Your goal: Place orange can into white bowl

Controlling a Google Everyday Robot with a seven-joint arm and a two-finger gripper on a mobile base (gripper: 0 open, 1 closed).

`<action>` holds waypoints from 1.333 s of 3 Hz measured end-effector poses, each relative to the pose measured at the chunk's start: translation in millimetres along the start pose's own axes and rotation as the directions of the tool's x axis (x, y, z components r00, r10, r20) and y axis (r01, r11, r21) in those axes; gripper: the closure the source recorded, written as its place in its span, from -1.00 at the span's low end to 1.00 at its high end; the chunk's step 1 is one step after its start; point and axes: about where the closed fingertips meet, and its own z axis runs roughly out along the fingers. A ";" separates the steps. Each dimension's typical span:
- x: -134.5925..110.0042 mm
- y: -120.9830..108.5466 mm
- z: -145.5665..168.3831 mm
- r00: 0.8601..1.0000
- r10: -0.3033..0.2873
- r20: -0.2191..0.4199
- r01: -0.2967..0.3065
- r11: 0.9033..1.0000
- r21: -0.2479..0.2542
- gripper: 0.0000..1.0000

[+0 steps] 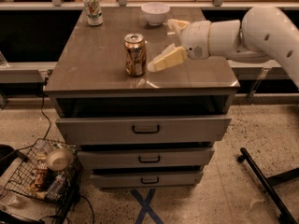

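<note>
My gripper is going to close around the upper half of the orange can (135,46), just below the top rim of the can.
The orange can (135,54) stands upright near the front middle of the grey cabinet top (93,73). The white bowl (155,13) sits at the back of the top, right of centre. My gripper (159,62) reaches in from the right on a white arm, its cream fingers (169,59) open and pointing left, just right of the can and close to it, holding nothing.
A white-and-green can (93,8) stands at the back left corner. The cabinet has three drawers (145,129) below. A wire basket (39,171) with a tan bowl sits on the floor at left. A black stand leg (261,176) lies at right.
</note>
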 end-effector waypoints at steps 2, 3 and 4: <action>2.5 -9.0 42.8 0.996 0.026 0.088 -0.023 0.999 -0.037 -1.00; 5.8 -10.9 68.1 0.989 0.087 0.118 -0.076 0.993 -0.093 -1.00; 10.5 -10.2 80.1 0.980 0.138 0.144 -0.120 0.984 -0.129 -1.00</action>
